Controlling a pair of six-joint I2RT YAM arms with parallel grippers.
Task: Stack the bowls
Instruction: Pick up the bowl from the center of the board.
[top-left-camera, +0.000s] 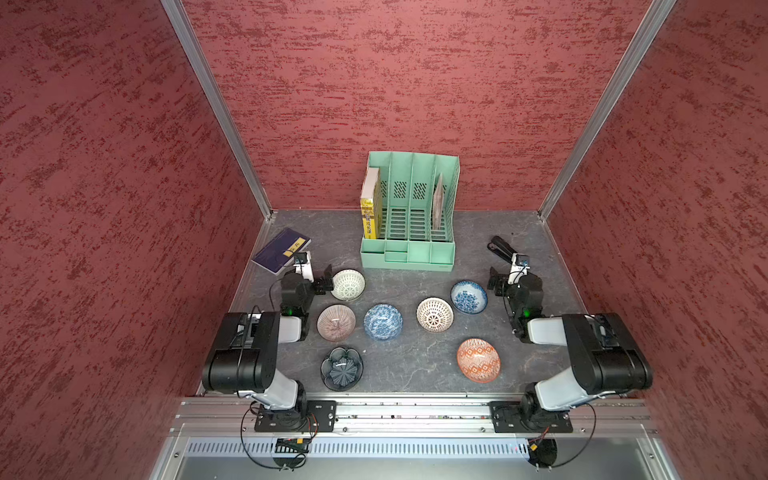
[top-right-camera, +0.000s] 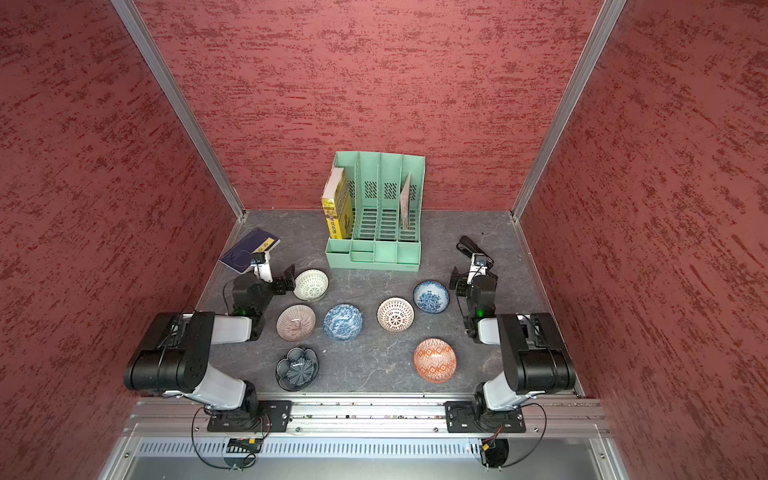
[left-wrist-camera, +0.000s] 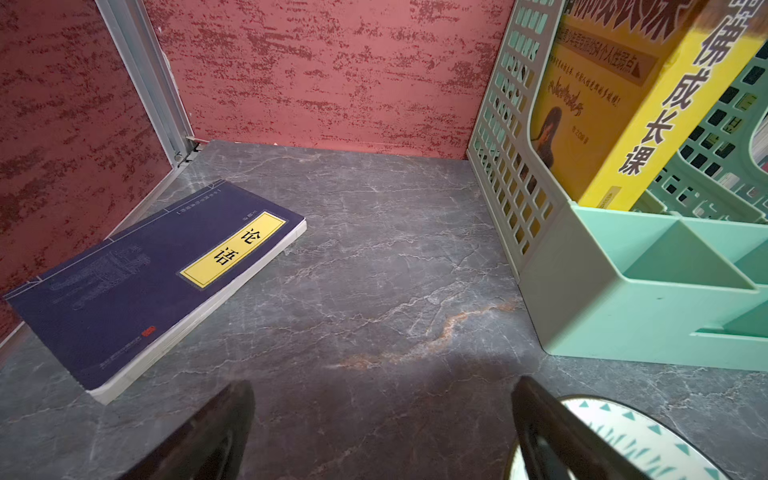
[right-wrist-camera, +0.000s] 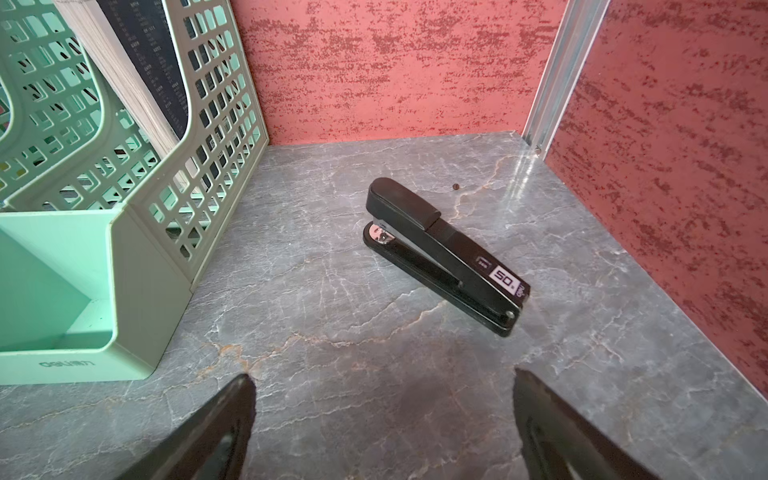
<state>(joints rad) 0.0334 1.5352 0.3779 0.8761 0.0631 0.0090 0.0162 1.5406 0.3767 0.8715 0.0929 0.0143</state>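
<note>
Next, my left gripper goes to the pink-striped bowl's rim (top-left-camera: 319, 324) and closes there, on the side facing away from the neighbouring blue-white bowl.
Several bowls stand apart and upright on the grey table. In both top views a white bowl with teal triangles sits right beside my left gripper (top-left-camera: 327, 279), which is open and empty; its rim (left-wrist-camera: 648, 432) shows next to one finger in the left wrist view. In front lie a pink-striped bowl (top-left-camera: 336, 323), a blue-white bowl (top-left-camera: 382, 322) and a dark flower bowl (top-left-camera: 341, 368). A lattice bowl (top-left-camera: 434, 314), another blue-white bowl (top-left-camera: 468, 296) and an orange diamond bowl (top-left-camera: 478, 360) lie to the right. My right gripper (top-left-camera: 494, 279) (right-wrist-camera: 384, 380) is open over bare table.
A green file rack (top-left-camera: 409, 216) holding a yellow book (top-left-camera: 370, 212) stands at the back middle. A purple book (top-left-camera: 282, 251) lies at the back left, a black stapler (top-left-camera: 500, 248) at the back right. Red walls close three sides.
</note>
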